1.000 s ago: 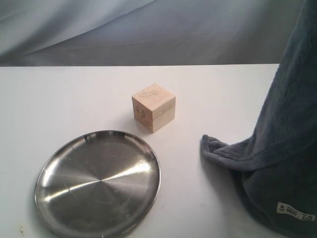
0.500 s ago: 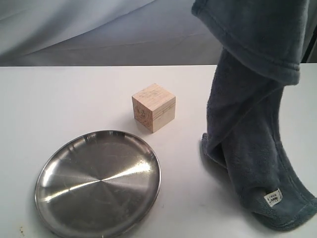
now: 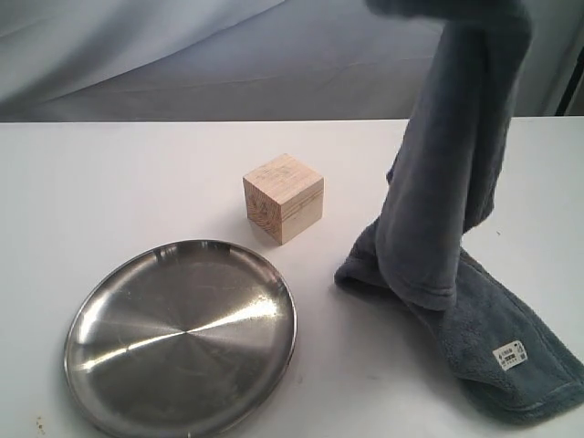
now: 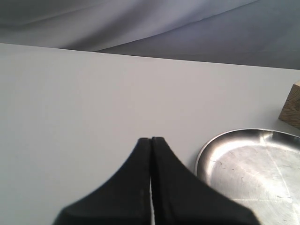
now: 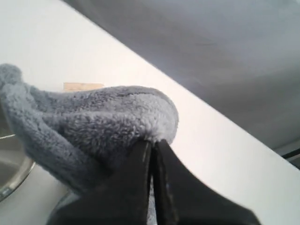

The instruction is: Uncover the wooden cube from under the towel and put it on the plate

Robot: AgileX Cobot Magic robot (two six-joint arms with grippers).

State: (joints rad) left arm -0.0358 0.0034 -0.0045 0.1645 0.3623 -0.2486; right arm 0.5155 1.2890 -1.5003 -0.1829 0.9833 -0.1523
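My right gripper has the towel's fold. It will let go of it low over the table, to the right of the steel plate (image 3: 294,299) (image 5: 32,164).
The wooden cube (image 3: 284,197) stands uncovered on the white table, just beyond the round steel plate (image 3: 181,335). To its right the grey-blue towel (image 3: 452,210) hangs from above the exterior view's top edge, and its lower end lies rumpled on the table. My right gripper (image 5: 153,143) is shut on a fold of the towel (image 5: 93,126); a sliver of the cube (image 5: 82,86) shows behind it. Over bare table left of the plate (image 4: 255,164), my left gripper (image 4: 151,139) is shut on nothing. A corner of the cube (image 4: 293,107) shows at that view's edge.
A grey cloth backdrop (image 3: 228,55) runs behind the table's far edge. The towel's white label (image 3: 507,355) faces up near the front right.
The towel has swung left and settled: its lower end now lies spread on the table nearer the cube, and the hanging part is narrower. Cube and plate have not moved.
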